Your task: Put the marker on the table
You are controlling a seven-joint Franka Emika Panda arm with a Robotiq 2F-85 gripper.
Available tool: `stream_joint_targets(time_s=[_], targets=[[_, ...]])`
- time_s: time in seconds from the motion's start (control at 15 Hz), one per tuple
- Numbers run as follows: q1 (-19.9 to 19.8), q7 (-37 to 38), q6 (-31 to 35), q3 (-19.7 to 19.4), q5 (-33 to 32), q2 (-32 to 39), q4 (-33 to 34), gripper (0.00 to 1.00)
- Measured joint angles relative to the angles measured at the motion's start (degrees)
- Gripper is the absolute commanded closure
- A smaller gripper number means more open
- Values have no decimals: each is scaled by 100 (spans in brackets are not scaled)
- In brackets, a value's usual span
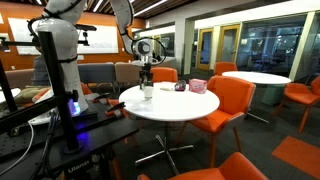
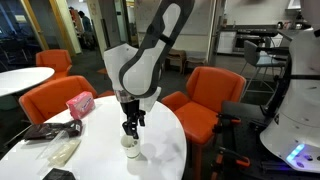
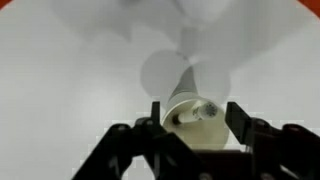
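Note:
I should narrow my gripper's fingers, as they straddle the cup's rim while the marker leans inside, then reach into the cup and grip the marker's upper end (image 3: 209, 111).
The white round table (image 1: 185, 108) shows in both exterior views (image 2: 160, 160) and fills the wrist view (image 3: 60, 70). A small white cup (image 1: 147, 93) stands near its edge, also seen in an exterior view (image 2: 130, 144). In the wrist view the cup (image 3: 205, 138) holds a white marker (image 3: 192, 112) lying tilted inside it. My gripper (image 3: 197, 110) is open, with its fingers on either side of the cup's rim and touching nothing. It hangs straight down over the cup in both exterior views (image 1: 147, 78) (image 2: 130, 126).
A pink box (image 2: 79, 104) and dark flat items (image 2: 45, 130) lie on the table. Orange chairs (image 1: 232, 97) (image 2: 205, 100) ring it. A second round white table (image 1: 255, 77) stands farther off. The black robot bench (image 1: 60, 135) is beside the table.

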Motion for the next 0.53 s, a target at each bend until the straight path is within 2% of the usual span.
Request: stream_joint_targets(time_s=[0.13,0.27,0.33,0.47,0.53], targets=[[0,0,-9,1,0,205,198,73],[2,-1,-31,5,2,416,425,67],[3,-1,-53,8,2,523,543,68],[9,-1,-94,11,2,724,770,63],[10,-1,-119,14,6,812,873,56]])
